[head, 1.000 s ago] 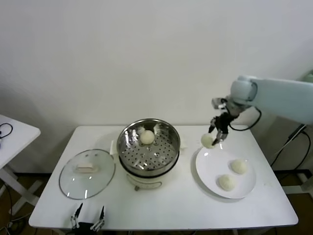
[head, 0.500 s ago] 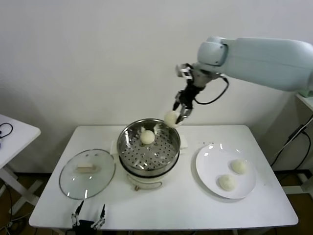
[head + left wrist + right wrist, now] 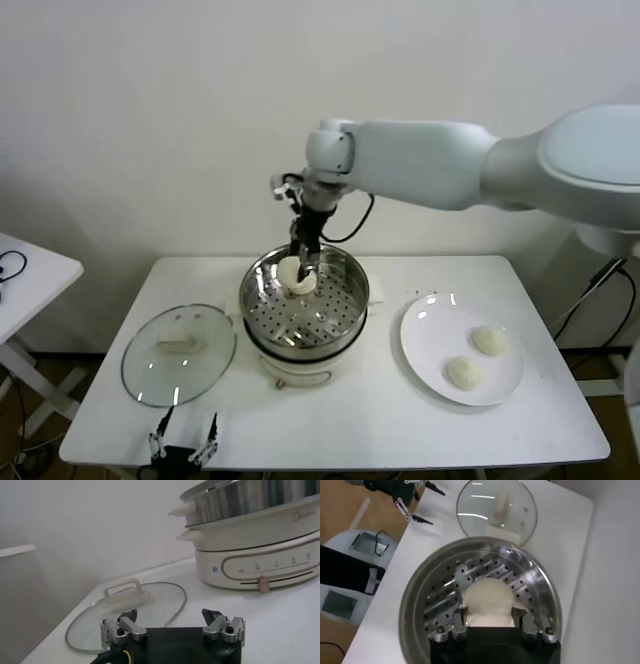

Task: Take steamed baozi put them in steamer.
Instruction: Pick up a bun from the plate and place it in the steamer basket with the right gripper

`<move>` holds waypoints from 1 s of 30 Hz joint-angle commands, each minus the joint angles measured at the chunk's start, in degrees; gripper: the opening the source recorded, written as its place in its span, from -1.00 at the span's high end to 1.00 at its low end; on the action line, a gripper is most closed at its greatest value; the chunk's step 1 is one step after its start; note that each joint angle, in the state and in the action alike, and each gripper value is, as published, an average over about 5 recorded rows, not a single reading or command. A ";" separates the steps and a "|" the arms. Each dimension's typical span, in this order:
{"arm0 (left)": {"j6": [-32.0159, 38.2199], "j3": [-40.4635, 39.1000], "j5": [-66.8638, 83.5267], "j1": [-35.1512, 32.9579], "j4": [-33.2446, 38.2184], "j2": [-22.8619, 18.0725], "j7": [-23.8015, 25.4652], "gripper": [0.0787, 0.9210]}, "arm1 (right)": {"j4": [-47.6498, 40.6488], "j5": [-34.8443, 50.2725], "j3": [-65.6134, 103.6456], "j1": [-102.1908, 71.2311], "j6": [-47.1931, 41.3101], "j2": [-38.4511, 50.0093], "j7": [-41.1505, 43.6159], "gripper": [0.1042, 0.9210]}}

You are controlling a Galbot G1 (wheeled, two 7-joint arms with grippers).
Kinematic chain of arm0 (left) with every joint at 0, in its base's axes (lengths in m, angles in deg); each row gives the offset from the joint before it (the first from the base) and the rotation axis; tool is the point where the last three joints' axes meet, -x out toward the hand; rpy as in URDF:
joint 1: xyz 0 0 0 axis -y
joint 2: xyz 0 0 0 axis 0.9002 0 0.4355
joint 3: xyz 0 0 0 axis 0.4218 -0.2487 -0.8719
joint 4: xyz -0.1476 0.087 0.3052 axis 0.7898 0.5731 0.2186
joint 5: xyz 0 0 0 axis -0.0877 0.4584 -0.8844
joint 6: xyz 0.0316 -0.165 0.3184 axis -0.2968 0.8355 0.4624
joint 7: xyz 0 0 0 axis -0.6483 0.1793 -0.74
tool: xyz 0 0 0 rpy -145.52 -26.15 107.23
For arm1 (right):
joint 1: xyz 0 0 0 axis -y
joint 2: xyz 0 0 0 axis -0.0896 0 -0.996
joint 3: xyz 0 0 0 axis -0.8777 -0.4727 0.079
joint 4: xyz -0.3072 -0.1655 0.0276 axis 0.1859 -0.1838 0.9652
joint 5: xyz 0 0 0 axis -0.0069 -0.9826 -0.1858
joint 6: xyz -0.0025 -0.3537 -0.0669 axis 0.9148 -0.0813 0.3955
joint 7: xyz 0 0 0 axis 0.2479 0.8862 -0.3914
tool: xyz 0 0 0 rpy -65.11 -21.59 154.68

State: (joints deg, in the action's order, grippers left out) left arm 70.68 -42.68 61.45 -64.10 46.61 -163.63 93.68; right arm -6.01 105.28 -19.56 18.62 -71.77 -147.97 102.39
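Next, my right gripper lets go of the baozi on the steamer's perforated steel bottom, on the side [image 3: 279, 308] [image 3: 474, 587] toward the glass lid.
My right gripper [image 3: 301, 262] is above the steamer [image 3: 258, 300], shut on a cream-white baozi [image 3: 293, 275]. In the right wrist view that baozi [image 3: 487, 595] sits between the two fingers of the right gripper [image 3: 487, 612], above the perforated steel bottom [image 3: 445, 595]. I cannot tell it apart from any bun lying beneath it. Two more baozi [image 3: 488, 340] [image 3: 463, 373] rest on the white plate [image 3: 425, 345] to the right. My left gripper [image 3: 182, 445] is parked open at the table's front edge, left gripper [image 3: 172, 622] empty.
The glass lid [image 3: 178, 352] with its cream handle lies flat left of the steamer, right in front of the left gripper, lid [image 3: 125, 605]. The cream pot base [image 3: 260, 555] carries the basket. A second small white table [image 3: 30, 270] stands at far left.
The right arm has carried the baozi leftward from above the plate, across to the steamer, and holds it above the basket. The left arm has stayed still.
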 commanded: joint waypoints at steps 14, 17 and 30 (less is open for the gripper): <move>-0.18 0.08 -0.17 1.18 -1.68 0.03 0.04 -0.77 | -10.93 -11.32 3.52 -12.77 1.61 -6.70 0.84 -0.24; -0.39 0.15 -0.24 1.43 -1.80 0.02 -0.01 -0.77 | -11.74 -12.50 3.72 -13.38 1.94 -6.81 0.91 -0.24; -0.50 0.15 -0.43 1.09 -1.70 0.12 -0.05 -0.77 | -9.11 -8.20 5.92 -7.65 3.76 -3.61 2.58 -0.62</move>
State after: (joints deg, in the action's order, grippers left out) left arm 70.28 -42.52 61.16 -62.86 44.74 -163.61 93.63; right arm -16.71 94.42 -14.44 6.93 -68.99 -153.34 103.40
